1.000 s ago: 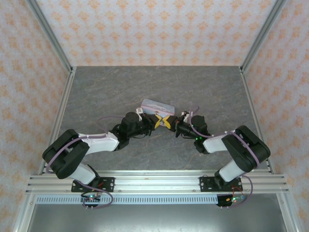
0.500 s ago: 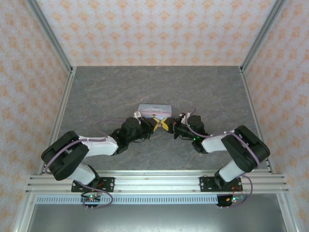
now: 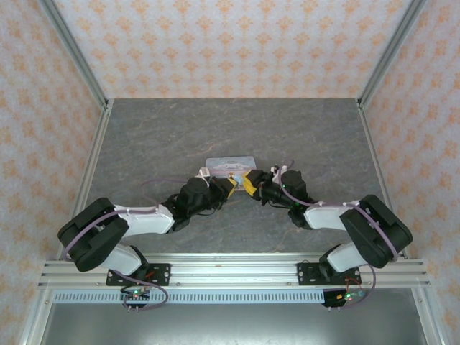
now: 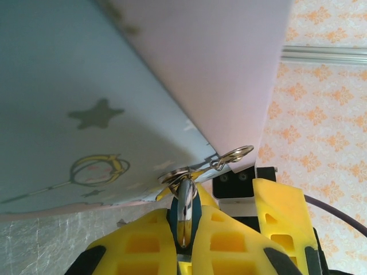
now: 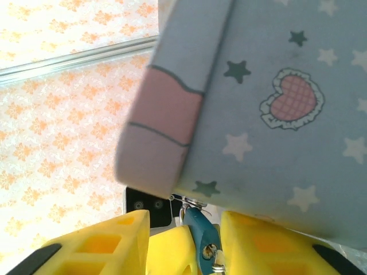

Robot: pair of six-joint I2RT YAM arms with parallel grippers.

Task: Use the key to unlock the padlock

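My right gripper's fingers straddle the padlock's body, key back toward their base, so it should back off and take the key (image 5: 218,267) from above.
The padlock (image 4: 184,207), tiny and blue-green with a chrome shackle, hangs from the hasp of the pastel tin box (image 3: 230,162). My left gripper (image 4: 184,213) is shut on its body just below the box. In the right wrist view the padlock (image 5: 200,229) shows its keyhole end, where a small metal key (image 5: 210,251) with a ring appears to sit. My right gripper (image 5: 184,222) stands open, its yellow fingers (image 5: 269,240) either side of the padlock and clear of it. From above, the left gripper (image 3: 228,185) and right gripper (image 3: 251,181) meet nose to nose at the box's near side.
The tin box (image 4: 114,86) looms close over both wrist cameras. A small wire loop (image 4: 238,153) sticks out at its corner. Grey table (image 3: 158,136) stretches around the box, fenced by aluminium rails (image 3: 93,165) and patterned walls.
My right gripper has gone from shut to open. The left arm has shifted slightly while keeping its grip on the padlock; the box has turned a little.
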